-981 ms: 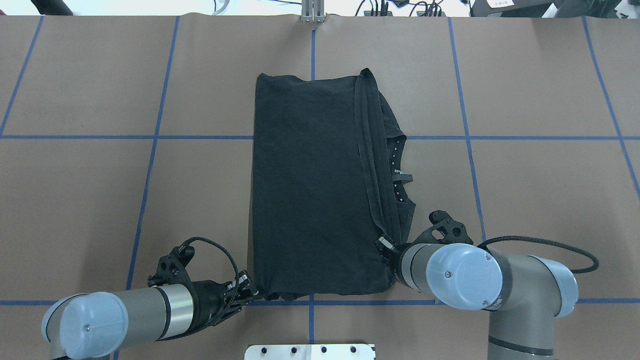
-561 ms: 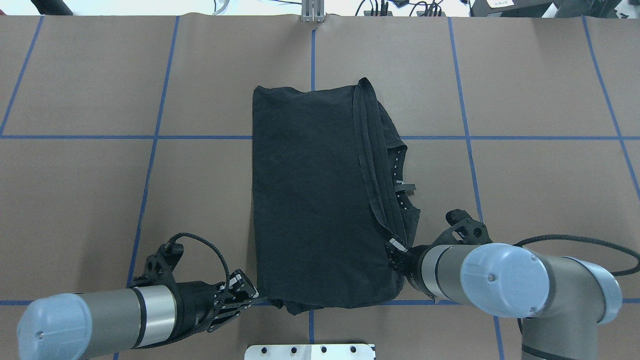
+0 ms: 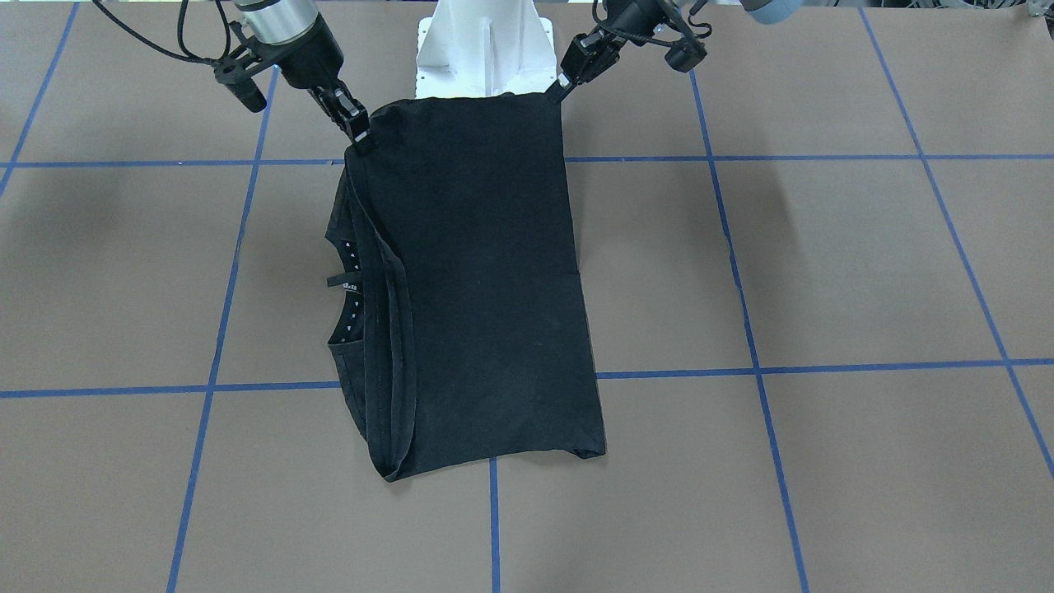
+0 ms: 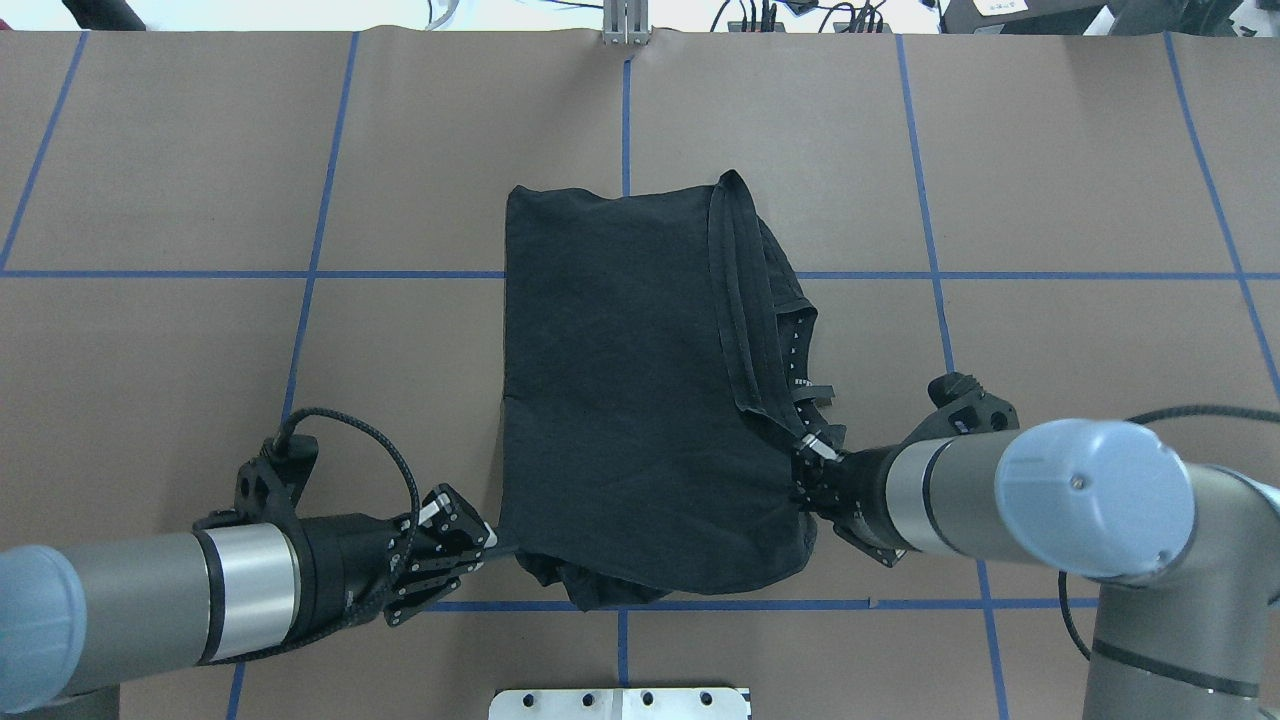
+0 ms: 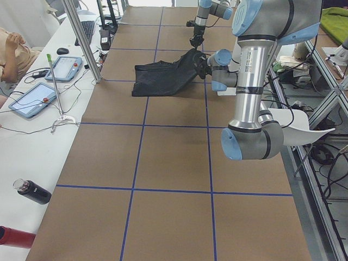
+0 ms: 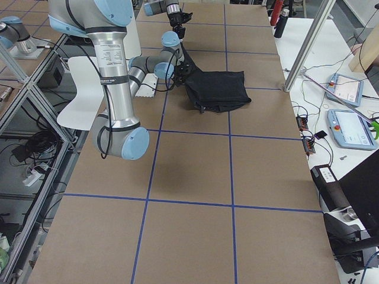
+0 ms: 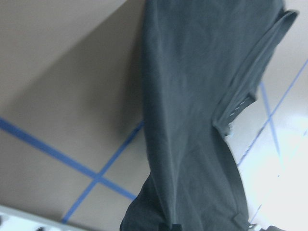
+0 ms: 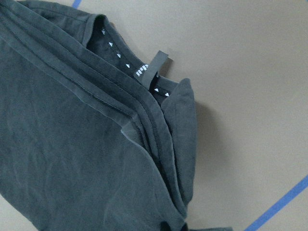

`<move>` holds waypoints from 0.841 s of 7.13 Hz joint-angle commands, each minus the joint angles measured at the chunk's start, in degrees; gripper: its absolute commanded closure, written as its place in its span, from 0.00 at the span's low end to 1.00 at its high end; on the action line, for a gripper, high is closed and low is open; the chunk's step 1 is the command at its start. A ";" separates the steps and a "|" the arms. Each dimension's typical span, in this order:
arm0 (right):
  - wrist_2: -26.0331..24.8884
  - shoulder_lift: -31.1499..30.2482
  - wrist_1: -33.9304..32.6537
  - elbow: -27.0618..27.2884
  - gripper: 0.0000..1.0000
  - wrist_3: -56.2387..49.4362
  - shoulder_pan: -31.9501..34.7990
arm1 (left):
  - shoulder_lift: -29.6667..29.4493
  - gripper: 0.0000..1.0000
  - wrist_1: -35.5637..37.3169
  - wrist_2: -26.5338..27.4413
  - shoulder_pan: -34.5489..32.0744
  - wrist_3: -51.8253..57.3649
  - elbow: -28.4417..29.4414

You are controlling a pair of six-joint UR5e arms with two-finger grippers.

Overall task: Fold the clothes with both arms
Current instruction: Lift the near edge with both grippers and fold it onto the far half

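Observation:
Next, my right gripper releases the lifted corner of the black T-shirt, now held off the table, on the T-shirt's long folded part [image 3: 375, 392] [image 8: 48, 26] just past the collar.
The black T-shirt [image 4: 630, 380] lies folded lengthwise in the middle of the table, plain side up, with no logo showing. Its collar and label [image 4: 800, 370] face my right; they also show in the right wrist view [image 8: 156, 67]. My left gripper [image 4: 492, 545] is shut on the shirt's near left corner. My right gripper [image 4: 802, 468] is shut on the near right corner, by the stacked hems. Both hold the near edge off the table, and the cloth sags between them. In the front view the left gripper [image 3: 560, 86] is on the right and the right gripper [image 3: 360, 136] on the left.
The brown table [image 4: 1050, 180] carries a grid of blue tape lines. The white base pedestal [image 3: 482, 41] stands just behind the lifted edge. A metal post [image 4: 625, 25] stands at the far edge. A side bench [image 5: 32, 98] holds tablets and bottles.
Both grippers have risen with the shirt's near corners and the near edge has come off the table. The shirt's far edge has slid a little toward me. Both arms have moved mostly straight up.

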 commanded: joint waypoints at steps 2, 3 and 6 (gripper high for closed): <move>5.60 8.53 0.18 -10.70 1.00 -3.30 8.63 | -7.08 1.00 2.25 -4.23 -12.02 5.91 9.98; 6.30 9.59 0.09 -12.64 1.00 -3.92 10.56 | -9.53 1.00 2.07 -4.23 -14.13 8.53 13.75; 9.55 16.26 0.35 -24.40 1.00 -10.86 14.17 | -14.71 1.00 1.46 -4.23 -17.74 9.52 21.84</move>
